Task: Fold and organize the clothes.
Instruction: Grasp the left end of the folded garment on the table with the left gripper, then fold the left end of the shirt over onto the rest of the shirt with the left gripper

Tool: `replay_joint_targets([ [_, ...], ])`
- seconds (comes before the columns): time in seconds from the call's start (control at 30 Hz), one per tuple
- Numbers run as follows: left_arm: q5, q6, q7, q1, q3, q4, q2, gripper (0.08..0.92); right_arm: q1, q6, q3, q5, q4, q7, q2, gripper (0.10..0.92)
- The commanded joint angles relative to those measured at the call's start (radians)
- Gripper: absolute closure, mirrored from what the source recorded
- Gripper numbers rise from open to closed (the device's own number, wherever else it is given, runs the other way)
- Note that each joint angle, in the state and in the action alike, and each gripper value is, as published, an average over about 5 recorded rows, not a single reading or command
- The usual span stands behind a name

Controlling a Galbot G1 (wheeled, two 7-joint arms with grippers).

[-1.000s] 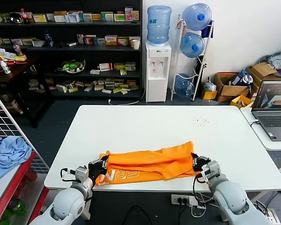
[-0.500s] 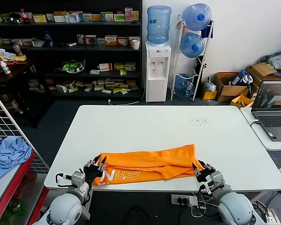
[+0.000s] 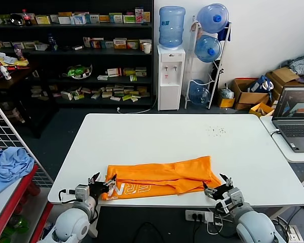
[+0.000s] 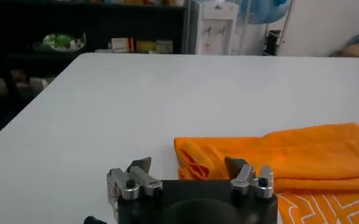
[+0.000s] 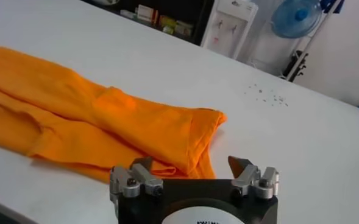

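Observation:
The orange T-shirt's long band lies rumpled up to my right gripper. My left gripper should pull it along by its lettered end [image 3: 113,175] before folding that end over.
The clothes here are one orange T-shirt [image 3: 162,177], folded into a long band near the front edge of the white table [image 3: 192,136], with white lettering [image 3: 137,190] showing on its lower left flap. My left gripper [image 3: 102,183] stands open just off the shirt's left end, holding nothing. In the left wrist view the left gripper [image 4: 188,165] faces the shirt's folded end [image 4: 301,152]. My right gripper [image 3: 216,188] is open at the shirt's right end, apart from the cloth. In the right wrist view the right gripper [image 5: 191,163] is open and empty, with the shirt [image 5: 106,115] lying just beyond it.
A laptop [image 3: 296,119] sits on a side table at the right. At the left, a light blue cloth [image 3: 9,164] lies on a wire rack. Shelves and a water dispenser [image 3: 171,76] stand beyond the table. A power strip [image 3: 200,216] hangs below the front edge.
Both grippers went from shut on the shirt's ends to open, let go of it and drew back toward the front edge. The shirt settled flat.

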Motion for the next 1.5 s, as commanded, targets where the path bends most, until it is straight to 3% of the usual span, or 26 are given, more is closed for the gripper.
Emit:
replay_joint_targets([
  [0.03, -0.130, 0.029, -0.046, -0.004, 0.001, 0.014, -0.026, 0.192, -0.009, -0.005, 0.000, 0.000, 0.012, 0.003, 0.003, 0.204],
  [0.57, -0.077, 0.039, -0.004, -0.003, 0.013, 0.003, -0.025, 0.624, -0.030, 0.005, -0.001, 0.002, 0.033, 0.006, 0.010, 0.203],
  [0.83, -0.072, 0.035, 0.007, -0.038, -0.034, 0.020, 0.066, 0.850, -0.025, 0.041, -0.001, 0.010, 0.046, 0.021, 0.020, 0.203],
  [1.23, -0.119, 0.049, 0.018, -0.140, -0.167, 0.172, 0.301, 0.881, -0.013, 0.150, -0.004, 0.009, 0.058, 0.073, 0.046, 0.203],
  [1.37, -0.146, 0.062, -0.001, -0.128, -0.183, 0.117, 0.344, 0.881, -0.010, 0.163, -0.006, 0.015, 0.053, 0.084, 0.054, 0.203],
  [1.5, -0.172, 0.093, -0.033, -0.092, -0.153, -0.039, 0.328, 0.881, -0.001, 0.164, -0.012, 0.033, 0.036, 0.102, 0.070, 0.203],
])
